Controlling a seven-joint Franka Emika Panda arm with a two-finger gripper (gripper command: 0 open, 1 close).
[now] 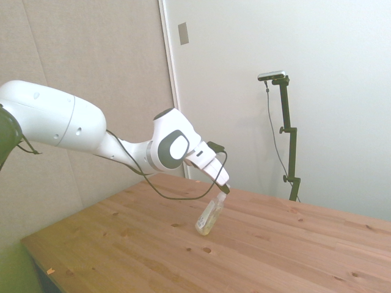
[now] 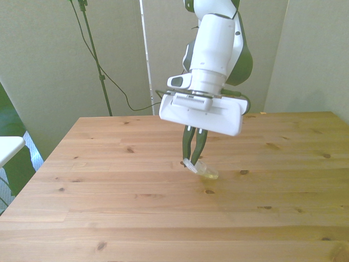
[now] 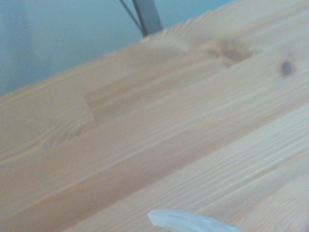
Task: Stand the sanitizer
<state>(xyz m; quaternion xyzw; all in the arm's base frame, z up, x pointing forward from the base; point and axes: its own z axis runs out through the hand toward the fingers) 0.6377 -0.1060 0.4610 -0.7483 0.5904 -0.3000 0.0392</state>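
My gripper will set the sanitizer down upright on the bare wood (image 2: 185, 197) beside the dark knot that is nearest the sanitizer's base.
The sanitizer (image 1: 211, 217), a small clear bottle with pale yellowish liquid, hangs tilted with its base touching or just above the wooden table (image 1: 293, 250). My gripper (image 1: 223, 190) is shut on its upper end. In the front view the sanitizer (image 2: 204, 171) leans toward the front view's right under the gripper (image 2: 192, 158), whose dark fingers (image 2: 187, 146) pinch its top. The pump top shows at the fingertips. The wrist view shows a blurred pale edge of the sanitizer (image 3: 190, 221) over the wood.
The table's far edge (image 1: 342, 210) runs well behind the bottle in the side view. A white object (image 2: 8, 147) pokes in at the front view's left, off the table.
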